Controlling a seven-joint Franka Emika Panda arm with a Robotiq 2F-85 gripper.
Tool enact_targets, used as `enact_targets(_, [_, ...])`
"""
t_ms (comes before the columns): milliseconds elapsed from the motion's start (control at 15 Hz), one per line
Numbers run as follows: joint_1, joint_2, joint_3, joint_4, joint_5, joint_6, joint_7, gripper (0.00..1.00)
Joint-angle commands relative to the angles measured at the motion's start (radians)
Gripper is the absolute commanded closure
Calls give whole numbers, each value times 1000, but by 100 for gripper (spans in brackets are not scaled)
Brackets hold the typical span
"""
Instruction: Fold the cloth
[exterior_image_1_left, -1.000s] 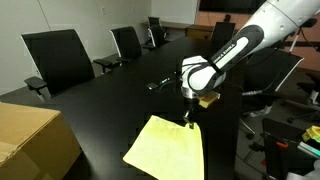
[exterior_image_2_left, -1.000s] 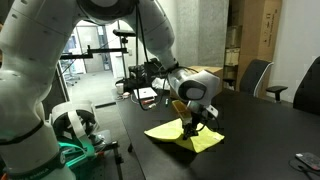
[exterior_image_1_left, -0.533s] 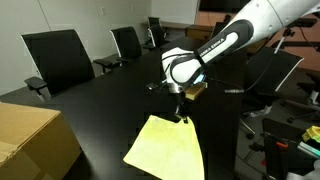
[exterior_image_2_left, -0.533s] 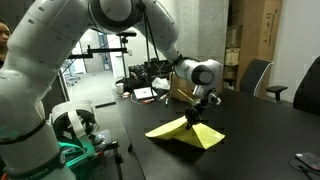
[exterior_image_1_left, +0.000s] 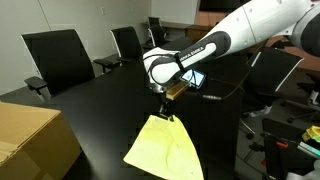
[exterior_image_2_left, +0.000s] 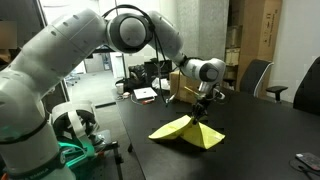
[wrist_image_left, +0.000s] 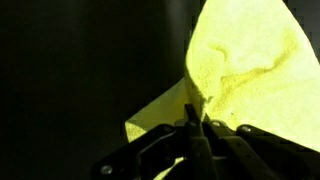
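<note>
I will let the cloth's folded-over corner go from my gripper on top of the cloth, at the cloth's end (exterior_image_1_left: 152, 118) facing the office chairs.
A yellow cloth (exterior_image_1_left: 165, 150) lies on the black table (exterior_image_1_left: 90, 105), also seen in an exterior view (exterior_image_2_left: 190, 131) and in the wrist view (wrist_image_left: 250, 70). My gripper (exterior_image_1_left: 166, 113) is shut on the cloth's far corner and holds it lifted off the table, so the cloth rises in a peak to the fingers (exterior_image_2_left: 199, 113). In the wrist view the shut fingertips (wrist_image_left: 194, 122) pinch the cloth's edge, with the rest of the cloth hanging beyond.
Black office chairs (exterior_image_1_left: 58, 55) line the far side of the table. A cardboard box (exterior_image_1_left: 30, 140) stands at the near left corner. Small dark items (exterior_image_2_left: 310, 163) lie on the table, and a laptop (exterior_image_2_left: 146, 95) sits at one end.
My gripper has moved left across the table with the cloth corner in it and lifted it. The cloth's peak has followed, drawing that corner over the rest of the cloth.
</note>
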Motion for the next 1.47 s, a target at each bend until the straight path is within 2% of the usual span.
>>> enact_targets(0, [9, 116, -35, 198, 6, -38, 113, 99])
enact_targets(400, [32, 230, -80, 362, 10, -14, 357, 99])
enact_targets(867, [62, 305, -108, 517, -15, 6, 557, 99])
enact_targets(1000, [67, 317, -121, 537, -23, 19, 605, 70])
enact_targets(1267, [72, 309, -144, 522, -37, 67, 656, 42])
enact_targets(1400, [69, 270, -147, 468, -41, 80, 619, 27])
